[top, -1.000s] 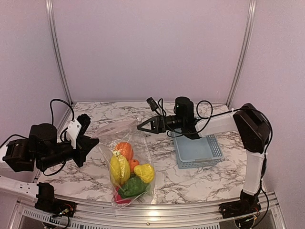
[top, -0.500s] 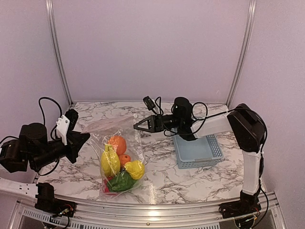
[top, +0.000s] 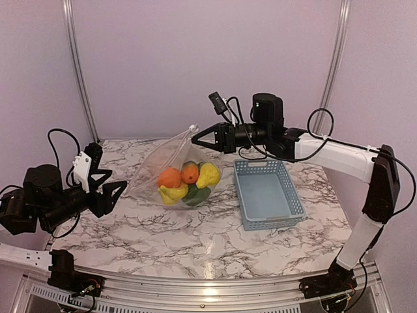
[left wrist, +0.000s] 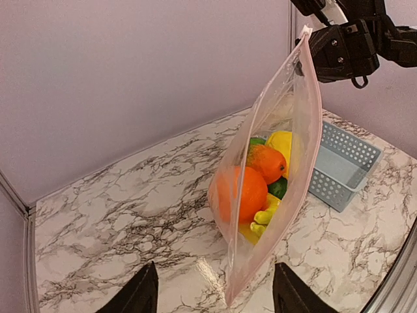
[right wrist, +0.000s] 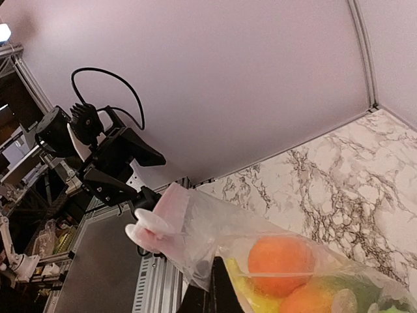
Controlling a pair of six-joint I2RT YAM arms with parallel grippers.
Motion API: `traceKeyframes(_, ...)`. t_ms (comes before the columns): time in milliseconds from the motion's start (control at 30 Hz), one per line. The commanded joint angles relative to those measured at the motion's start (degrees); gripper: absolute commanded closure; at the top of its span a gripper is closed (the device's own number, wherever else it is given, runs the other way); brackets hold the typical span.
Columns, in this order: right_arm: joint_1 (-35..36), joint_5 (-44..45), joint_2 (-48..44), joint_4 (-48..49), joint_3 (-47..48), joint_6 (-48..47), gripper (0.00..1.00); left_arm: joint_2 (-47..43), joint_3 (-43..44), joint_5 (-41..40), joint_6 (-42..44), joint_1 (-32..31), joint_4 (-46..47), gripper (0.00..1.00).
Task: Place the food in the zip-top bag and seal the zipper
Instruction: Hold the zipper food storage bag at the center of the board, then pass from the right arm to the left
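Observation:
The bag is held by my right gripper below its white slider, so my left gripper will keep the zipper steady while my right gripper takes hold closer to the slider (right wrist: 151, 229).
The clear zip-top bag (top: 166, 160) hangs slanted from its top corner, where my right gripper (top: 197, 137) is shut on it above the table. The food (top: 187, 182), oranges, yellow and green pieces, lies bunched in the bag's low end on the marble. In the left wrist view the bag (left wrist: 280, 130) hangs ahead with the food (left wrist: 254, 189) inside, and its pinkish zipper (left wrist: 273, 234) runs down the edge. My left gripper (left wrist: 215, 301) is open, the bag's lower corner just in front of its fingers. The right wrist view shows the pinched bag corner (right wrist: 189, 228) and an orange (right wrist: 280, 257).
A grey-blue slotted basket (top: 267, 192) stands right of the bag, under the right arm, and shows in the left wrist view as well, basket (left wrist: 342, 169). The marble table (top: 195, 235) has aluminium rails along its edges and pale walls behind.
The right gripper shut on the bag's corner and lifted it up and back. The left gripper let go and opened. The food slid down into the bag's low end.

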Motion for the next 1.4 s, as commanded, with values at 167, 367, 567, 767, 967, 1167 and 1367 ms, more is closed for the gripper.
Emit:
traceKeyframes(167, 0.45, 9.85, -6.36, -23.79, 1.81, -14.53, 1.00, 19.12, 19.08, 8.63, 11.66, 0.25, 3.93, 0.17)
traceKeyframes(367, 1.20, 13.45, -10.26, -25.38, 0.65, -12.48, 1.00, 36.80, 31.08, 14.05, 15.60, 0.52, 6.64, 0.11)
traceKeyframes(567, 1.95, 14.25, -13.51, -26.50, 0.26, -11.22, 1.00, 41.45, 32.50, 13.44, 15.20, 2.16, 10.89, 0.12)
traceKeyframes(767, 2.58, 14.51, -16.84, -25.45, -1.58, -8.64, 1.00, 39.54, 28.93, 21.14, 13.82, 5.96, 13.46, 0.22)
traceKeyframes(967, 2.64, 14.33, -16.93, -24.72, -2.91, -7.99, 1.00, 39.59, 27.75, 35.66, 13.13, 8.96, 12.10, 0.46)
traceKeyframes(1167, 2.57, 12.92, -15.94, -25.95, -3.53, -9.54, 1.00, 43.54, 28.59, 42.72, 13.73, 9.89, 8.62, 0.80)
traceKeyframes(1367, 2.57, 12.67, -15.39, -29.65, -2.11, -12.89, 0.97, 44.93, 28.66, 41.93, 13.18, 10.28, 9.68, 0.98)
